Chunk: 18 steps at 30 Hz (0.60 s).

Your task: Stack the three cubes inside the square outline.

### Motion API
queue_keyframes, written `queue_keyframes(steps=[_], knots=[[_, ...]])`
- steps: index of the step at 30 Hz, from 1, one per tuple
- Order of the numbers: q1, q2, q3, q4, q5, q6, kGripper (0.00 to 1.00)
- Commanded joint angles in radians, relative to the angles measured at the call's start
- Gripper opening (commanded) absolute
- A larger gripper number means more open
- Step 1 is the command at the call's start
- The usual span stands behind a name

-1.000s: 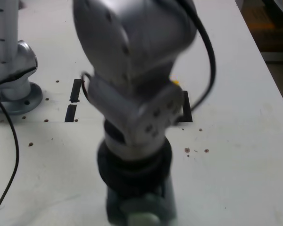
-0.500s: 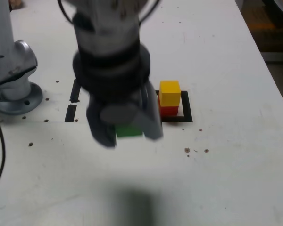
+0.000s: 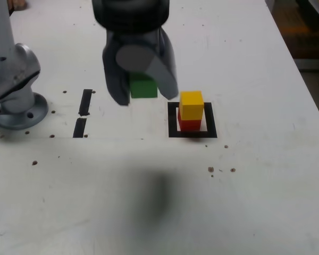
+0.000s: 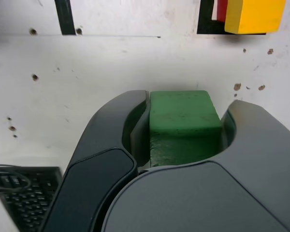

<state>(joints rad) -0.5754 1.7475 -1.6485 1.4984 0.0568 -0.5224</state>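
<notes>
I should release the green cube on top of the yellow cube (image 3: 192, 97) (image 4: 262, 14) with my gripper, so it becomes the highest of the stack.
My gripper (image 3: 143, 93) is shut on the green cube (image 3: 143, 86), which it carries raised above the table, to the exterior view's left of the square outline (image 3: 173, 119). The wrist view shows the green cube (image 4: 182, 121) clamped between both dark fingers (image 4: 111, 145). Inside the black tape square a yellow cube (image 3: 191, 104) sits on top of a red cube (image 3: 189, 125). The wrist view catches the yellow cube (image 4: 255, 15), a sliver of the red cube (image 4: 222, 9) and a corner of the outline (image 4: 205, 21) at its edge.
Two short black tape strips (image 3: 83, 111) lie on the white table (image 3: 255, 202) to the exterior view's left of the outline. The arm's grey base (image 3: 13, 79) stands at the exterior view's far left. Small dark holes dot the table. A keyboard (image 4: 19, 193) shows in the wrist view.
The arm has swung up and back, out of the camera's way, lifting the green cube toward the outline; the yellow-on-red stack has come into view.
</notes>
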Motion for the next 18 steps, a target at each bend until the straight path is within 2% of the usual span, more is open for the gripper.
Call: queue_keyframes(steps=[1, 9, 18], knots=[[0.033, -0.008, -0.003, 0.008, -0.012, 0.045, 0.13], [0.155, 0.008, -0.025, 0.015, -0.055, 0.209, 0.13], [0.252, 0.067, -0.033, -0.014, -0.089, 0.332, 0.13]])
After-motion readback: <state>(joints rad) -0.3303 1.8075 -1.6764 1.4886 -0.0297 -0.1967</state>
